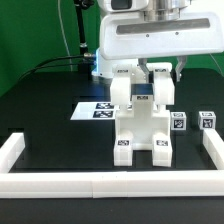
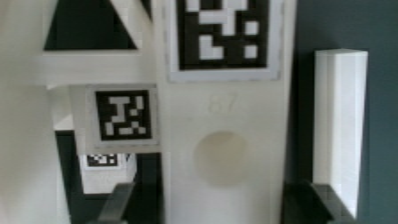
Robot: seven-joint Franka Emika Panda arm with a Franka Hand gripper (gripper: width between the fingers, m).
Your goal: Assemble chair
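Note:
The white tagged post piece, now lying flat between my gripper's fingers, will be let go by my gripper down on the top of the chair's blocky base (image 1: pixel 137 109).
The chair's blocky base (image 1: pixel 141 128) stands upright in the middle of the black table, with a white tagged post piece held flat above it. My gripper (image 1: pixel 155 72) comes down from above with that post piece, toward the top of the base. In the wrist view the gripper (image 2: pixel 214 197) has a dark finger on each side of that white tagged post (image 2: pixel 222 110), and the fingers (image 2: pixel 121 200) press its flanks. A second tagged chair piece (image 2: pixel 121 112) shows beside it. Two small white tagged cubes (image 1: pixel 180 122) (image 1: pixel 207 121) sit loose at the exterior view's right.
The marker board (image 1: pixel 98 111) lies flat behind the chair. White border rails run along the exterior view's left (image 1: pixel 12 150), front (image 1: pixel 110 183) and right (image 1: pixel 213 150). A cable and a stand rise at the back left (image 1: pixel 72 30).

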